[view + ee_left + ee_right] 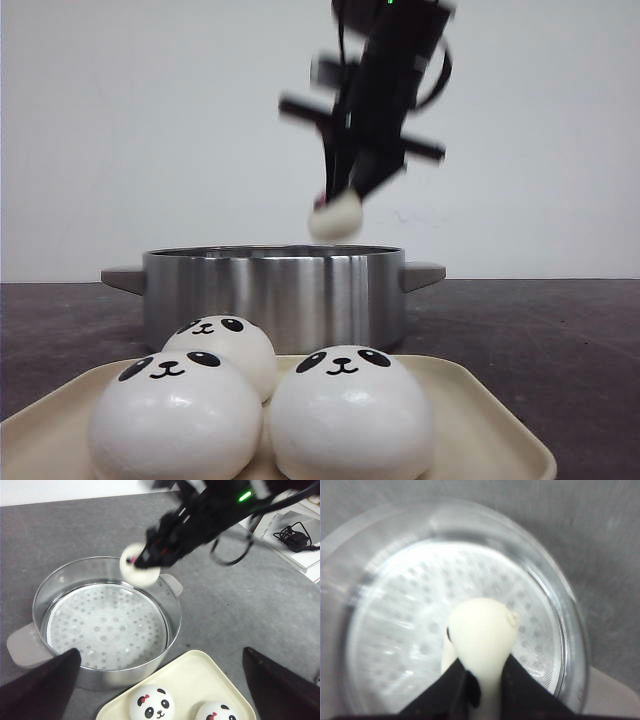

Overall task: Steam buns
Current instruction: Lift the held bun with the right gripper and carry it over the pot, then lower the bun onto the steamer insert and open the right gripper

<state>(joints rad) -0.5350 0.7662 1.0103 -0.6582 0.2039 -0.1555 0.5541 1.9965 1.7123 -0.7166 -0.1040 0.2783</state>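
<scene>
The robot's right gripper will release the fourth bun near the middle of the perforated white insert [331, 262] [462, 632] inside the steel steamer pot.
Three white panda-faced buns [345, 408] sit on a cream tray [470, 420] at the front; two of them [151, 704] show in the left wrist view. My right gripper [340, 195] hangs above the steel steamer pot [275, 290], shut on a fourth bun [335, 215]. That bun [481, 635] is squeezed between the black fingers [522, 685] over the perforated white insert [410, 630]. From the left wrist it shows as a white disc [140, 565] over the pot's far rim. My left gripper [162, 690] is open, hovering above the tray and the pot's near edge.
The pot has grey side handles [422, 272] and stands on a dark grey table [540, 330] just behind the tray. A white shelf with a black cable [295, 532] lies beyond the table's far right.
</scene>
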